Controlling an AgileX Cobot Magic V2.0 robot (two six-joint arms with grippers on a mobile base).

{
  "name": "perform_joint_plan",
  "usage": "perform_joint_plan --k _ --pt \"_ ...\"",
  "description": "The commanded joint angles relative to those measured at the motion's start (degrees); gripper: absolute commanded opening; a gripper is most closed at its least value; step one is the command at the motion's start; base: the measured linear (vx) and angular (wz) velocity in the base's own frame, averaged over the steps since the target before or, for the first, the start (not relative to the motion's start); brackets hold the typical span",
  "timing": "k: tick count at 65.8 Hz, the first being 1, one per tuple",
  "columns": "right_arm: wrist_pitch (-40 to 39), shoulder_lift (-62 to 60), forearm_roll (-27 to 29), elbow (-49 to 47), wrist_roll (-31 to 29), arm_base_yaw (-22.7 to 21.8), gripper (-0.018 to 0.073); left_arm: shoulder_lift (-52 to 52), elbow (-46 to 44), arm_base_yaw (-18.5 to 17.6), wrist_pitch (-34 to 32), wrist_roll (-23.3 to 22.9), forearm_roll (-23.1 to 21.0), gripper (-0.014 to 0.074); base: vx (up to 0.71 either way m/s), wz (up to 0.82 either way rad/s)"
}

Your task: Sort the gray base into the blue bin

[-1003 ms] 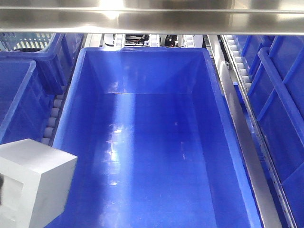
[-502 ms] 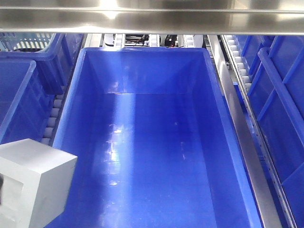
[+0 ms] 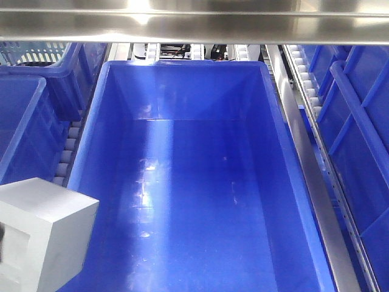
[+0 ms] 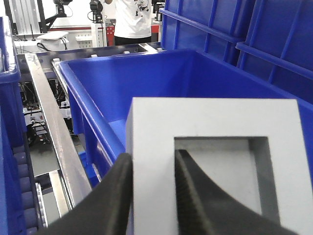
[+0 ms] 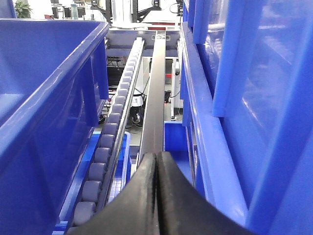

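Observation:
Next, my left gripper releases the gray base on the middle of the blue bin's bare bottom (image 3: 193, 205).
The gray base (image 3: 42, 234) is a matte light-gray block held at the lower left of the front view, over the near-left rim of the blue bin (image 3: 194, 79). The bin's inside shows nothing but its smooth floor. In the left wrist view my left gripper (image 4: 151, 161) is shut on the gray base (image 4: 220, 122): one finger lies against its outer side, the other inside its square recess, pinching the wall between. The blue bin (image 4: 146, 78) lies behind it. My right gripper (image 5: 156, 161) is shut and empty, above a gap between bins.
A metal bar (image 3: 194, 24) crosses the top of the front view. Roller rails (image 3: 67, 152) and a steel rail (image 3: 316, 182) flank the bin. More blue bins (image 3: 30, 115) stand left and right (image 3: 358, 121). A person (image 4: 132, 19) stands far behind.

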Motion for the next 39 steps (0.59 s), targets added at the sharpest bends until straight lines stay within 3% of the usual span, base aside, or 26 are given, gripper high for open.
perform_joint_plan --k 1,19,27,39 --pt "-4.25 -0.66 -0.36 0.88 -0.37 -0.16 -0.0009 0.35 -1.70 -0.35 -6.36 -0.53 -0.59 -0.0006 0.00 0.00" --pt "-4.25 -0.66 -0.36 0.88 -0.37 -0.16 -0.0009 0.35 -1.70 -0.35 -5.95 -0.59 -0.59 -0.0006 0.00 0.00" --pt "-4.25 -0.66 -0.36 0.88 -0.37 -0.16 -0.0009 0.81 -2.06 -0.35 -8.64 -0.59 -0.65 -0.0003 0.00 0.00" --pt "-4.25 -0.66 -0.36 0.88 -0.37 -0.16 -0.0009 5.83 -7.15 -0.35 -9.51 -0.59 -0.59 0.0002 0.00 0.00"
